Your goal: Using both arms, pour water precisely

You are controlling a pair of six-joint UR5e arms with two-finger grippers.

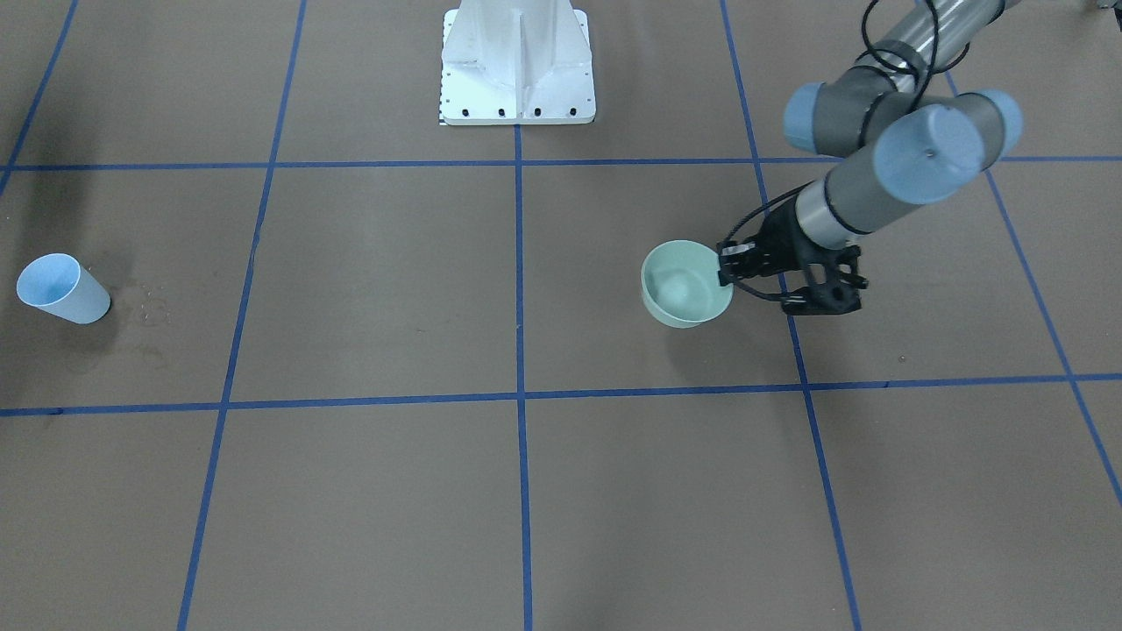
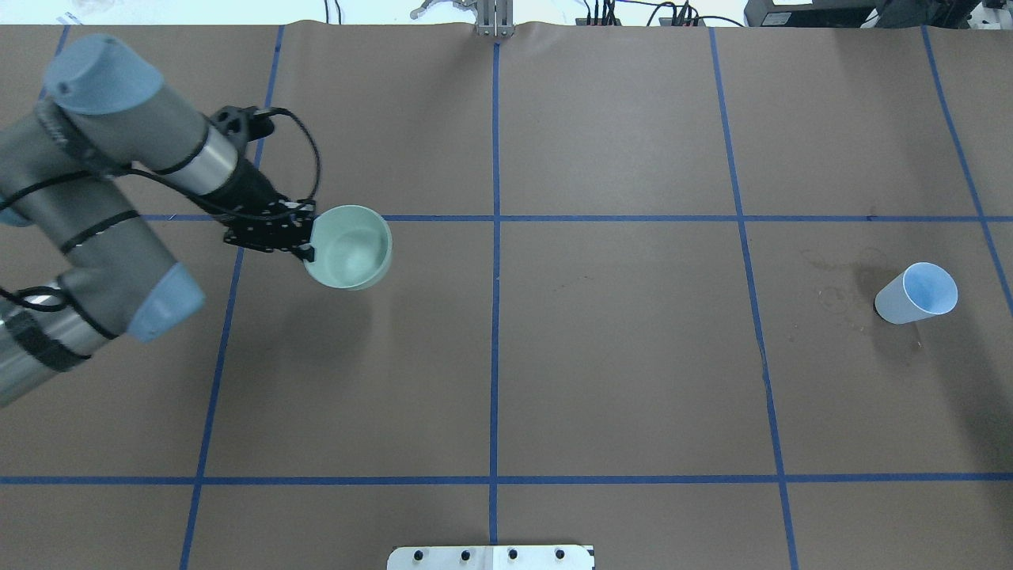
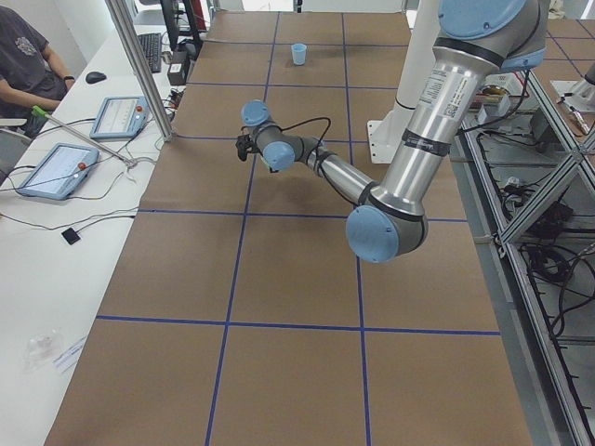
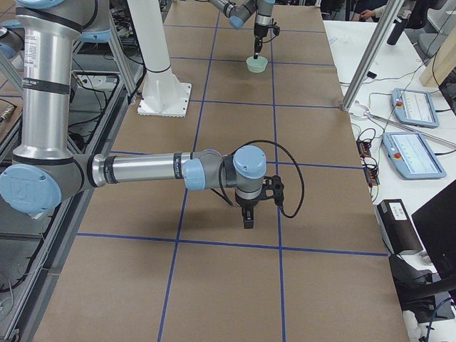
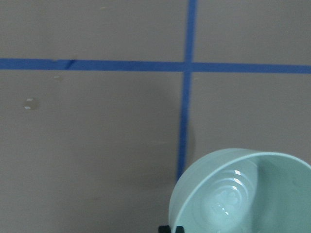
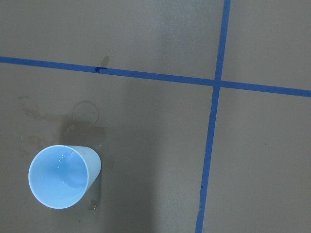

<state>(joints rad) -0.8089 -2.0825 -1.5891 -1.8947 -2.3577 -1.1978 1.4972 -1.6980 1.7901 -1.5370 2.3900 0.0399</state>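
My left gripper is going to release the pale green bowl on the white pedestal's blue tape line, at a spot just before its crossing (image 1: 516,333).
My left gripper (image 1: 726,267) (image 2: 305,237) is shut on the near rim of a pale green bowl (image 1: 688,285) (image 2: 348,247), on my left half of the table. The bowl stays upright and seems a little above the table. In the left wrist view the bowl (image 5: 243,194) shows faint white glints at its bottom. A light blue cup (image 1: 61,287) (image 2: 916,293) stands upright at my far right. The right wrist view looks down into the cup (image 6: 63,175), which holds a little water (image 6: 68,170). My right gripper (image 4: 247,217) shows only in the exterior right view; I cannot tell its state.
The white pedestal (image 1: 517,61) (image 2: 491,556) stands at the robot's base. Damp ring stains (image 2: 839,285) (image 6: 82,116) mark the brown paper beside the cup. Blue tape lines grid the table. Operator desks with tablets (image 3: 56,167) (image 4: 410,142) lie beyond the far edge.
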